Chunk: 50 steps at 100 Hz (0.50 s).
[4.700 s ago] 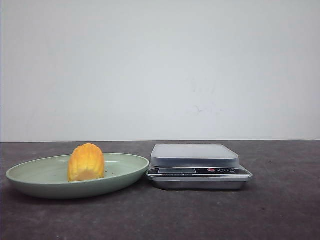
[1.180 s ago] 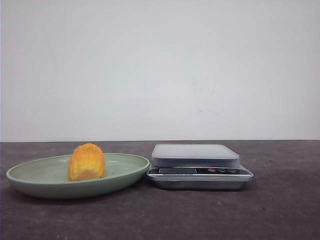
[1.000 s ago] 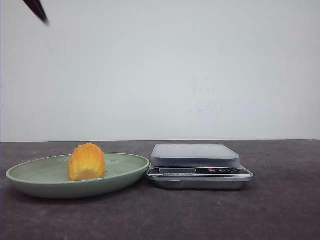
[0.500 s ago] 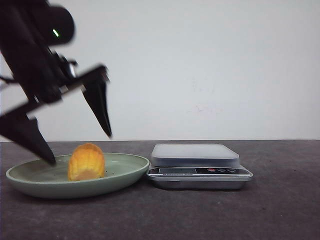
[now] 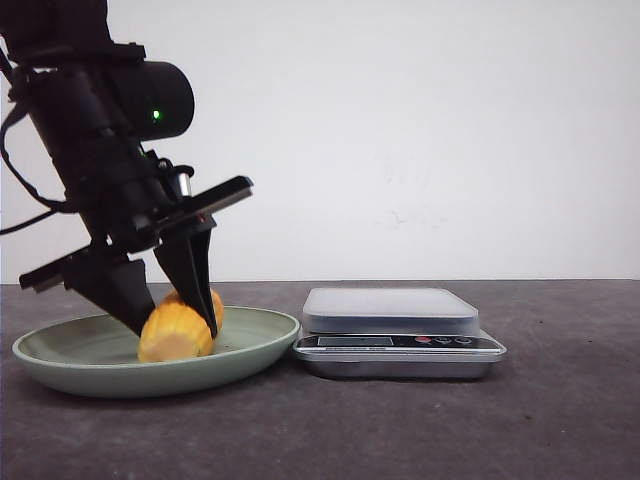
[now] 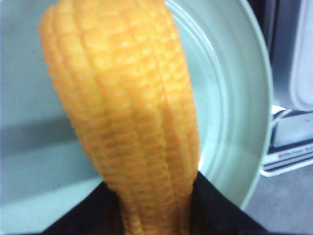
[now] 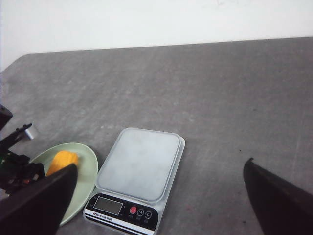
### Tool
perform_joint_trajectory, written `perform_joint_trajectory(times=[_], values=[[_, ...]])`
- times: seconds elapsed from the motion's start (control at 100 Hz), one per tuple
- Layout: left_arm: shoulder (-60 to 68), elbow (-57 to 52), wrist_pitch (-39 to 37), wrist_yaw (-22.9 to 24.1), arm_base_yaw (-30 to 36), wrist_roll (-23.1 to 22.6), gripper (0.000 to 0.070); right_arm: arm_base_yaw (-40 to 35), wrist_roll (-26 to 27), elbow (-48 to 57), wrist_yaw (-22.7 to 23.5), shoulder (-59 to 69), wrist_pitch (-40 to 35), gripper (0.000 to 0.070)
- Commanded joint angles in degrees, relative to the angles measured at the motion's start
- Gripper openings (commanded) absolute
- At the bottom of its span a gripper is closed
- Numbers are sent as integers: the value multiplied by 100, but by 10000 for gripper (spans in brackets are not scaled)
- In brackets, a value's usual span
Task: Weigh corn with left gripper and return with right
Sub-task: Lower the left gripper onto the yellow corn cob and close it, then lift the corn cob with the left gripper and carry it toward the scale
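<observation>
My left gripper will let go of the corn on the scale's grey platform (image 5: 366, 296), slightly toward the platform's side near the green plate.
The corn (image 5: 175, 333), a stubby yellow-orange cob piece, lies in the pale green plate (image 5: 60, 360) at the left. My left gripper (image 5: 172, 328) reaches down into the plate with one black finger on each side of the corn, pressed against it. The left wrist view shows the corn (image 6: 132, 117) filling the frame between the fingers (image 6: 220, 213) above the plate (image 6: 239, 112). My right gripper (image 7: 161, 205) is wide open, empty and high above the table. It does not show in the front view.
A silver kitchen scale (image 5: 390, 310) with a grey platform stands just right of the plate, almost touching its rim. It also shows in the right wrist view (image 7: 139, 164) beside the plate (image 7: 88, 171). Dark grey table, white wall behind.
My left arm came in from the upper left and dropped onto the plate. Its fingers went from wide open above the corn to closed around it. The corn shifted slightly.
</observation>
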State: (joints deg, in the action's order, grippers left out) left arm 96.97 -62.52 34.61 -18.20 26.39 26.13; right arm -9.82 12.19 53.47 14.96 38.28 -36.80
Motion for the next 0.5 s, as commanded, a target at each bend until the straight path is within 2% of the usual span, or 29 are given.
perform_joint_trajectory(times=[0.0,0.31,0.49], values=[[-262,-293,-35,-55,44,-144,4,-24,-68,72,-2,17,33,700],[-1652,-1543,-48,-328,144,-173,4,-66,-66,72,-2,17,33,700],[-2157,-2227,-728,-328,240,-354,4,-151,-66,72,-2,22,39,700]])
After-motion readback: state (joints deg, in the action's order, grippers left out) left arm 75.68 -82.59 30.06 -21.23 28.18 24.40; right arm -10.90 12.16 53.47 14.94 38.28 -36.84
